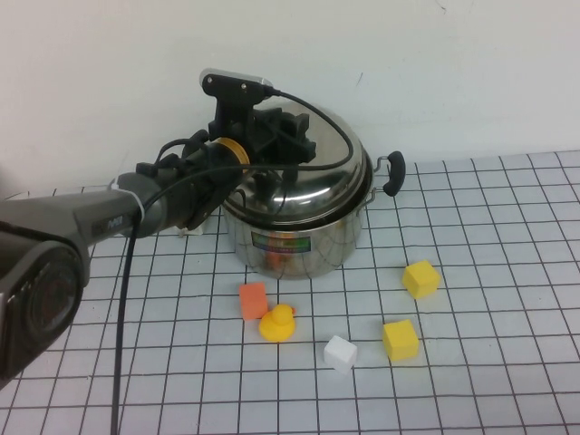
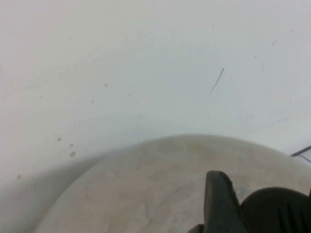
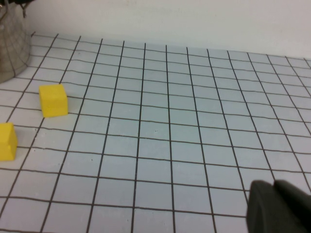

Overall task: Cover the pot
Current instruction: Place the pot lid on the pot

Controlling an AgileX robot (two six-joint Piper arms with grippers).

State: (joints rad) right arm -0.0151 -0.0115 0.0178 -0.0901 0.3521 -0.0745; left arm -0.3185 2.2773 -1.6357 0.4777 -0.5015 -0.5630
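My left gripper releases the domed steel lid next, level on the steel pot's rim point(image 1: 300, 178), near the white wall. The lid now lies tilted over the pot's mouth.
The shiny steel pot point(image 1: 290, 240) stands at the back of the gridded table, with one black side handle point(image 1: 392, 172) on its right. A domed steel lid point(image 1: 322, 177) lies over its mouth, tilted. My left gripper point(image 1: 279, 136) is on top of the lid, shut on its black knob. In the left wrist view one black finger point(image 2: 218, 201) presses against the knob point(image 2: 277, 208) above the lid's dome point(image 2: 146, 189). My right gripper point(image 3: 274, 206) is shut and empty, low over bare table, out of the high view. The pot's edge point(image 3: 10, 48) shows far from it.
In front of the pot lie an orange cube point(image 1: 253, 300), a yellow duck point(image 1: 277, 323), a white cube point(image 1: 340, 352) and two yellow cubes point(image 1: 400, 339) point(image 1: 420, 279). A white wall stands close behind the pot. The left arm's cable hangs down at the left.
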